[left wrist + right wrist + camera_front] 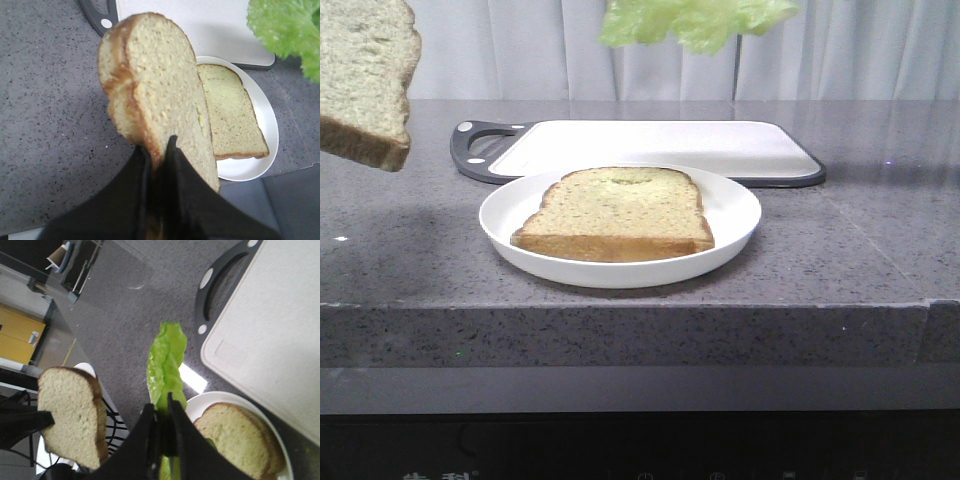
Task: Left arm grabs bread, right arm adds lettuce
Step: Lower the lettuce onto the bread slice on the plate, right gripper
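Note:
The lettuce will come out of my right gripper on top of the slice [619, 192] [234, 439] that is lying flat on the white plate, as I let it go there.
The bread [360, 80], a thick speckled slice with brown crust, hangs in the air at the far left, above the counter. My left gripper [157, 150] is shut on its lower crust edge [155, 85]. The lettuce [690, 20], a bright green ruffled leaf, hangs high over the back of the plate. My right gripper [161, 407] is shut on it, and the leaf [167, 365] sticks out beyond the fingertips. Neither gripper shows in the front view. The right wrist view also holds the lifted bread [70, 415].
A white plate [740, 215] in the middle of the grey counter holds a second, thinner slice [615, 210] lying flat. Behind it lies a white cutting board [650, 145] with a dark handle at its left. The counter's front edge runs just before the plate.

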`<control>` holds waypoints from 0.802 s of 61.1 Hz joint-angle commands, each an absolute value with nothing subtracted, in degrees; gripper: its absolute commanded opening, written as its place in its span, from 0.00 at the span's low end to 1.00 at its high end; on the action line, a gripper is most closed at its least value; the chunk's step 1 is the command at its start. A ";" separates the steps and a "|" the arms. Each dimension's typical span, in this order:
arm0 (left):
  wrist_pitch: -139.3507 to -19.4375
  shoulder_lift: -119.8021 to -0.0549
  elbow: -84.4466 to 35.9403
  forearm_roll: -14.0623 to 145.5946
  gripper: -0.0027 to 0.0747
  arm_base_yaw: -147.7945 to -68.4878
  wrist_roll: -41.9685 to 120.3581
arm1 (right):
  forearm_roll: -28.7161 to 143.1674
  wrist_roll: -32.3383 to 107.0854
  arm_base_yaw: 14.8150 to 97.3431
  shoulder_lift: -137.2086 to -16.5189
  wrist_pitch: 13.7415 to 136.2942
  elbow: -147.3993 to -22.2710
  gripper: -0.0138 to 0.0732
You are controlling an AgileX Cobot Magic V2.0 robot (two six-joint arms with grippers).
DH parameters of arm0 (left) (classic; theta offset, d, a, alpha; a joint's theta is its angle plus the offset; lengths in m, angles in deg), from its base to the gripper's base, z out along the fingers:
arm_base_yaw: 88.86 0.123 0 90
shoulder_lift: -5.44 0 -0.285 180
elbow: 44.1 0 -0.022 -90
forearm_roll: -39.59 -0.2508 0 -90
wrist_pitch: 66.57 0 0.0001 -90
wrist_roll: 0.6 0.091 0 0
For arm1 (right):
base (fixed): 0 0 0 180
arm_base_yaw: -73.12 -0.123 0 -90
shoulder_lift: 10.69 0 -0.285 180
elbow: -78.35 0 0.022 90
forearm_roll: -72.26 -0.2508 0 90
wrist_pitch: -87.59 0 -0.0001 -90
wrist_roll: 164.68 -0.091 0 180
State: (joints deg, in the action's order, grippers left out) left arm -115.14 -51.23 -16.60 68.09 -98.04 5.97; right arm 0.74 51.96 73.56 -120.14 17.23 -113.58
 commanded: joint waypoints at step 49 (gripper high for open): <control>-111.11 -50.85 -18.30 70.02 0.01 -97.94 5.94 | -9.52 62.60 68.43 -120.51 14.34 -97.39 0.04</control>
